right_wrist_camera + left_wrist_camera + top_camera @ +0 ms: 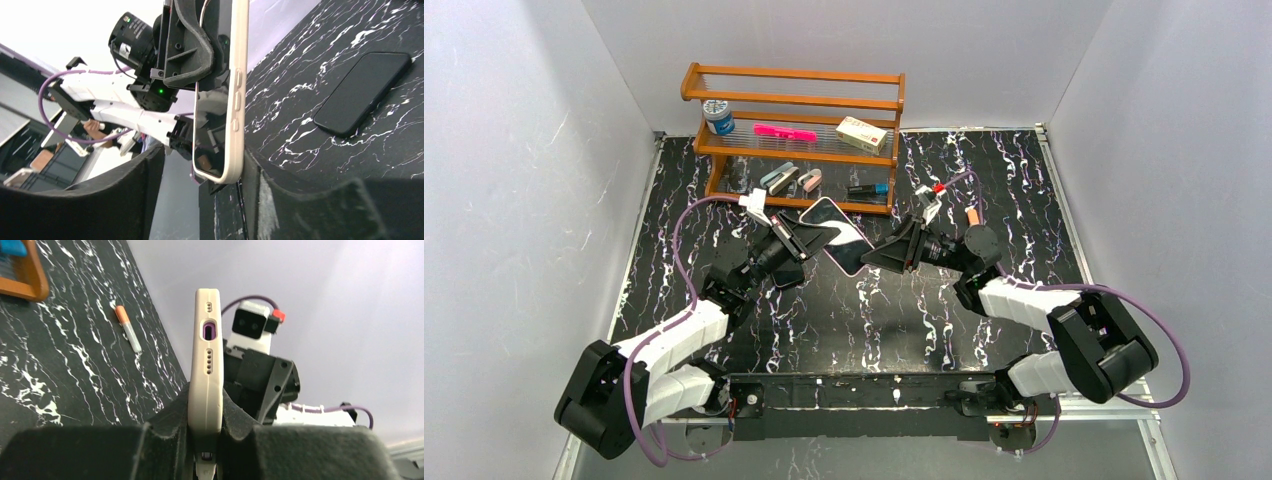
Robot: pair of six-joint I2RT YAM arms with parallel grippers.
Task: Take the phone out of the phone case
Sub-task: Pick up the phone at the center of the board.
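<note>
My right fingers straddle the phone and the case's lower corner wrapping it, so I should pinch just the case's bottom edge [209,175] and peel it off.
A cream phone case [839,237] hangs in the air above the table's middle, and purple shows through its charging port [208,331], so the phone sits inside. My left gripper [206,405] is shut on the case's edge, its black pads [170,425] pressed to both faces. My right gripper [202,170] is open around the case's lower corner [234,165], which lies close to the right-hand finger, with a wide gap to the other. The glossy screen [212,125] reflects the room. In the top view the left gripper [799,240] and the right gripper [886,252] face each other across the case.
A flat black slab like a bare phone [362,92] lies on the marble table to the left of the case. An orange-capped marker [127,327] lies near the back right. A wooden rack [794,130] with small items stands at the back wall.
</note>
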